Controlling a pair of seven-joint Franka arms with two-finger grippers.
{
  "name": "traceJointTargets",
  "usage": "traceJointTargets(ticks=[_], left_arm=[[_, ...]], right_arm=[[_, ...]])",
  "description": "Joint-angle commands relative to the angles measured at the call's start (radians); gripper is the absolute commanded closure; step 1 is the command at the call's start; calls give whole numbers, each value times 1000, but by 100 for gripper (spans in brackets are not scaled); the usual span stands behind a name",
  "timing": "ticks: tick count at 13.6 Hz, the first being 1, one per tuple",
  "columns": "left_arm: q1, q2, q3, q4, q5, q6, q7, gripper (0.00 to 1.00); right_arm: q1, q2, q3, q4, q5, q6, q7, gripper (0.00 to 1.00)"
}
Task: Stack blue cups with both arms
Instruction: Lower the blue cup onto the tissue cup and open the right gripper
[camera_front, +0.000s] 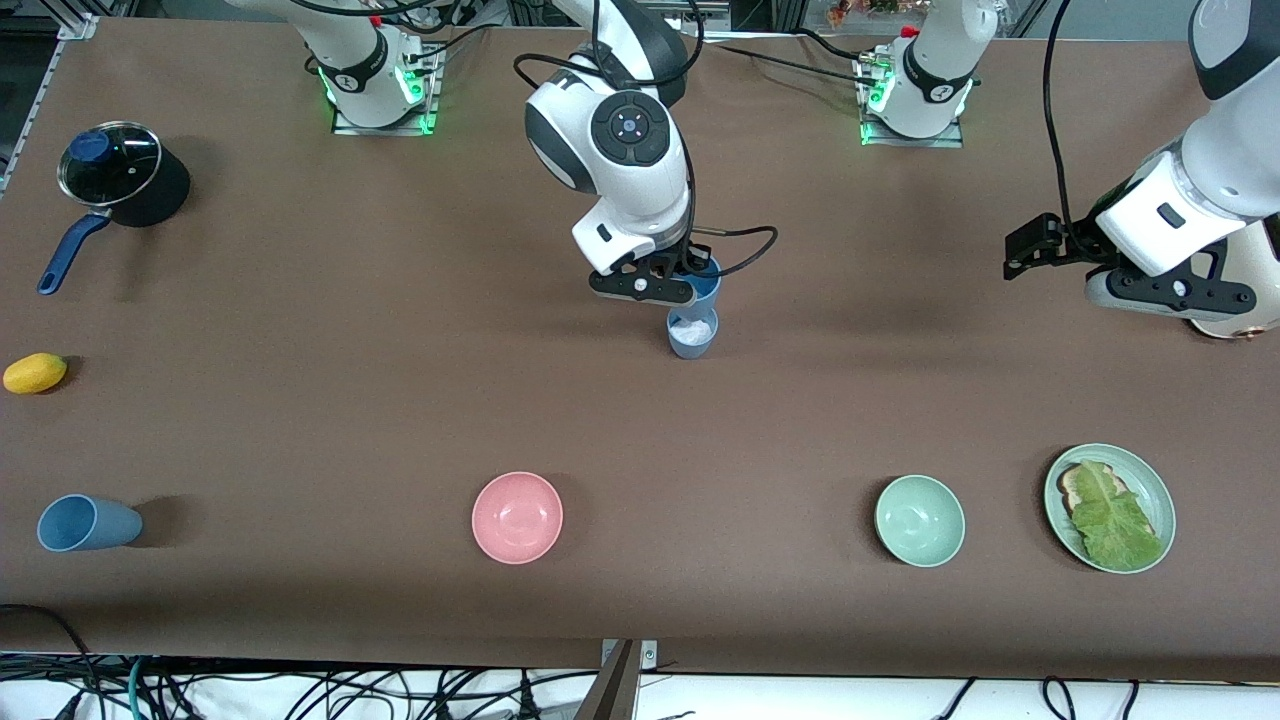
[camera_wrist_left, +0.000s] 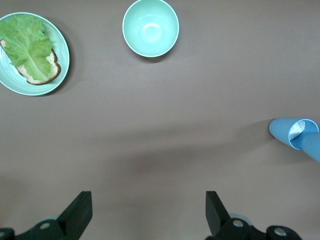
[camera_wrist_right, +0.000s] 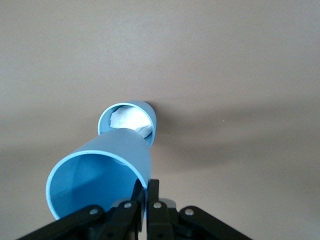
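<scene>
My right gripper is going to let go of the medium blue cup inside the upright paler grey-blue cup (camera_front: 695, 323) (camera_wrist_right: 130, 120), over its white bit. The medium blue cup is tilted over the table's middle now.
My right gripper (camera_front: 690, 285) is shut on the rim of a medium blue cup (camera_front: 706, 288) and holds it tilted over the middle of the table. Directly under it a paler grey-blue cup (camera_front: 692, 333) stands upright with a white bit inside. In the right wrist view the held cup (camera_wrist_right: 100, 170) has its base at the mouth of the paler cup (camera_wrist_right: 127, 120), with my gripper (camera_wrist_right: 146, 192) pinching the wall. I cannot tell if the two touch. My left gripper (camera_front: 1030, 250) waits open and empty over bare table at the left arm's end (camera_wrist_left: 149, 210).
A third blue cup (camera_front: 85, 523) stands upright near the front edge at the right arm's end. A pink bowl (camera_front: 517, 517), a green bowl (camera_front: 919, 520) and a plate of bread and lettuce (camera_front: 1150, 485) line the front. A lidded pot (camera_front: 120, 175) and a yellow fruit (camera_front: 35, 373) are there too.
</scene>
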Motion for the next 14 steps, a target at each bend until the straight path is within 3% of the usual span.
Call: traceJointTargets(ticks=[1, 14], left_arm=[[-8, -5, -9, 14, -2, -23, -16, 0], [3, 3, -30, 14, 8, -18, -16, 0]], right_arm=[[20, 27, -6, 34, -19, -17, 17, 100], [14, 67, -16, 43, -25, 52, 3, 100]])
